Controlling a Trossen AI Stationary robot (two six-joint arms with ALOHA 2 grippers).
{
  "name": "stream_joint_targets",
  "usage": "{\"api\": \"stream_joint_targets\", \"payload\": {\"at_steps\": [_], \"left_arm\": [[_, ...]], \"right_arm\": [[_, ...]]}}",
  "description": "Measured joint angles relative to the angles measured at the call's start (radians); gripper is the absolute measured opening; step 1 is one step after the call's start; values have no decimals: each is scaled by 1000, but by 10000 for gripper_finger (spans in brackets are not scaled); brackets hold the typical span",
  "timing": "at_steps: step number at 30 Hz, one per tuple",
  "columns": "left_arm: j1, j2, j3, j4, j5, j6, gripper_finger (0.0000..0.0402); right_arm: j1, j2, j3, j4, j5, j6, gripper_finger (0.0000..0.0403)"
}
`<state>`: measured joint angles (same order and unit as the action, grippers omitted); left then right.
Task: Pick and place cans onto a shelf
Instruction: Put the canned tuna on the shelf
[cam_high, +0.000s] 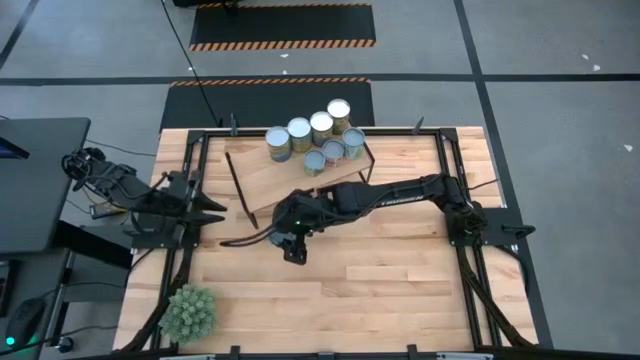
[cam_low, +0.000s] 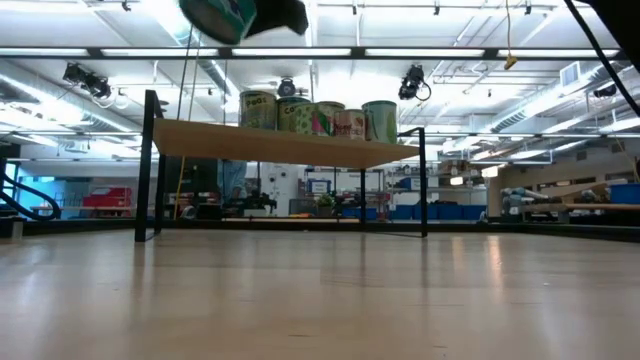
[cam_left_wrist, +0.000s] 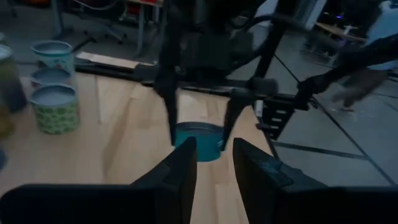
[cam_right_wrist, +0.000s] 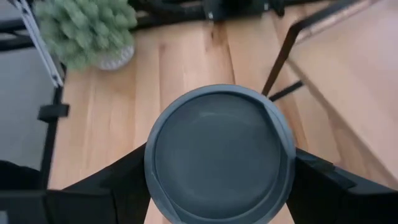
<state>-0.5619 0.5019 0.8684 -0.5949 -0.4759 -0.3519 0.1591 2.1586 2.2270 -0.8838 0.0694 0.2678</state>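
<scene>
Next, my right gripper lets go of the can on the shelf's bare plank (cam_high: 296, 177) next to the closest can in the front row.
Several cans (cam_high: 320, 140) stand in a cluster on the far end of the tilted light-wood shelf (cam_high: 300, 185), which rests on thin black legs; the low view shows them in a row (cam_low: 315, 117) on the plank (cam_low: 290, 146). My right gripper (cam_high: 292, 247) hangs over the table just in front of the shelf's near edge, shut on one more can with a grey round top (cam_right_wrist: 217, 152) and a teal side (cam_left_wrist: 199, 142). At the table's left edge my left gripper (cam_left_wrist: 214, 165) is drawn back, pointing toward the right gripper, its fingers a little apart with nothing between them. My right gripper pinches the can's side wall (cam_left_wrist: 186, 140) between its two fingers, one on each opposite side just under the top rim. The fingers (cam_left_wrist: 169, 115) come from above, slanting down. The can (cam_low: 225, 15) is lifted clear of the table, higher than the shelf's plank.
A spiky green plant (cam_high: 189, 312) sits at the table's near left corner. The shelf's black legs (cam_right_wrist: 283, 53) stand close beside the held can. Bare wooden tabletop (cam_high: 380, 280) lies between the shelf and the near edge. Black frame rails (cam_high: 460, 270) run along the table's sides.
</scene>
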Motion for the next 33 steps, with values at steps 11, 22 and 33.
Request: {"api": "stream_joint_targets", "payload": {"at_steps": [11,22,33], "left_arm": [[0,-26,0,-4,-45,34,111],[0,-45,0,-14,-66,23,111],[0,-45,0,-17,-101,17,111]], "right_arm": [[-57,0,121,-23,17,-21,297],[-162,-1,114,-99,54,-73,297],[-260,2,-11,-89,121,-75,297]]}}
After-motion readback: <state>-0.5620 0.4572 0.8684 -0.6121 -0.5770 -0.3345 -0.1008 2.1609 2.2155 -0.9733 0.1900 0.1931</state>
